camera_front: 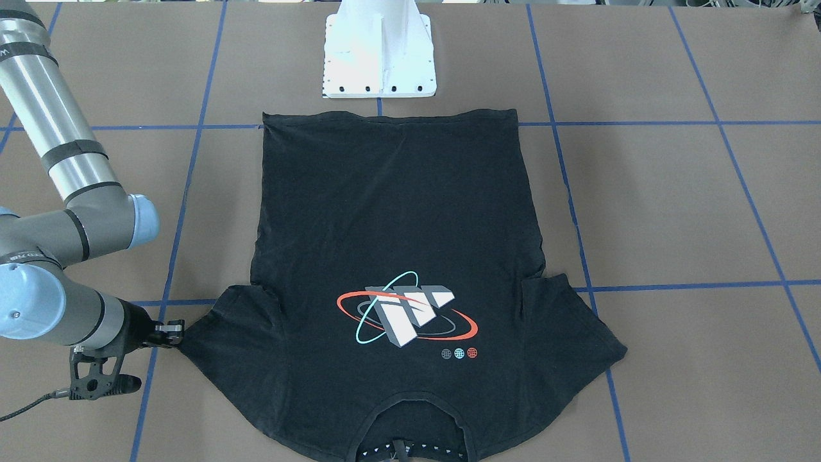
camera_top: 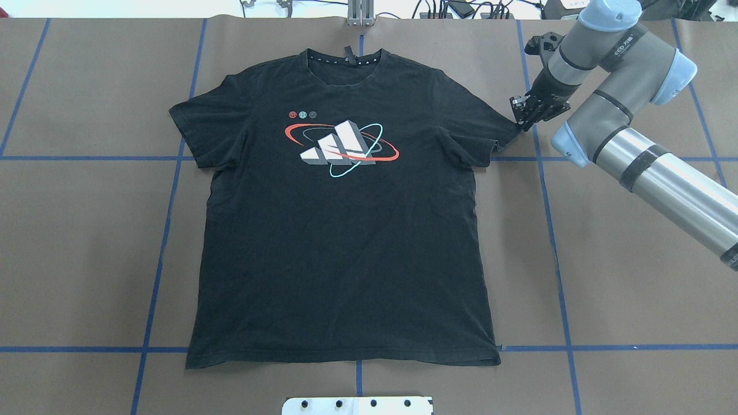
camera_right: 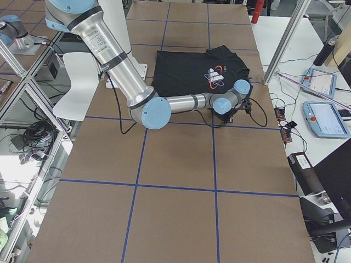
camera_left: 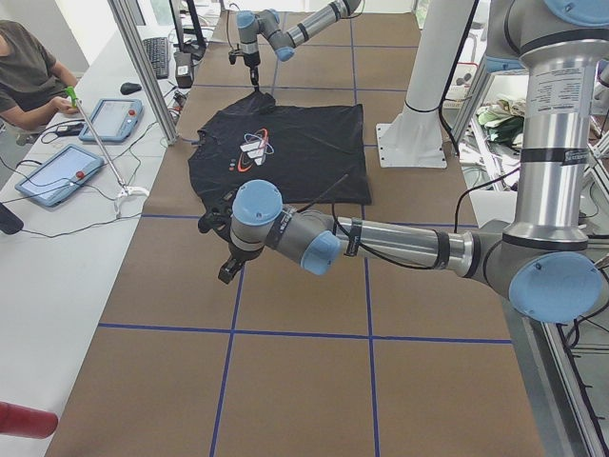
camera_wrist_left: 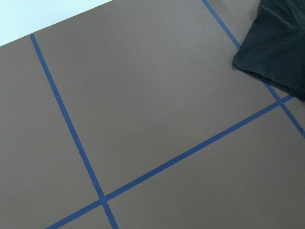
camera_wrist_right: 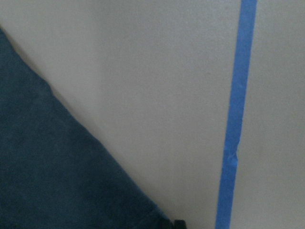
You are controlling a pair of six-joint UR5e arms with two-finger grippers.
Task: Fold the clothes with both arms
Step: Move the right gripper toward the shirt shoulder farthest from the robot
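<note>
Next, I let go of the sleeve corner with my right gripper at the collar-side end of the logo's pale blue loop (camera_front: 360, 343).
The black T-shirt (camera_top: 346, 242) lies flat and spread on the brown table, logo up, with its collar on the far side from the robot; it also shows in the front view (camera_front: 397, 212). My right gripper (camera_top: 522, 120) is down at the table, at the tip of the sleeve on my right side, and looks shut on that sleeve corner (camera_front: 186, 337). The right wrist view shows the cloth (camera_wrist_right: 57, 181) reaching a dark fingertip (camera_wrist_right: 175, 223). My left gripper (camera_left: 226, 274) hovers over bare table beyond the other sleeve (camera_wrist_left: 279, 47); I cannot tell if it is open or shut.
The white pedestal base (camera_front: 378, 70) stands just behind the shirt's hem. Blue tape lines (camera_top: 553, 230) cross the brown table. An operator (camera_left: 24, 76) sits at a side bench with tablets (camera_left: 57, 171), beyond the shirt's collar side.
</note>
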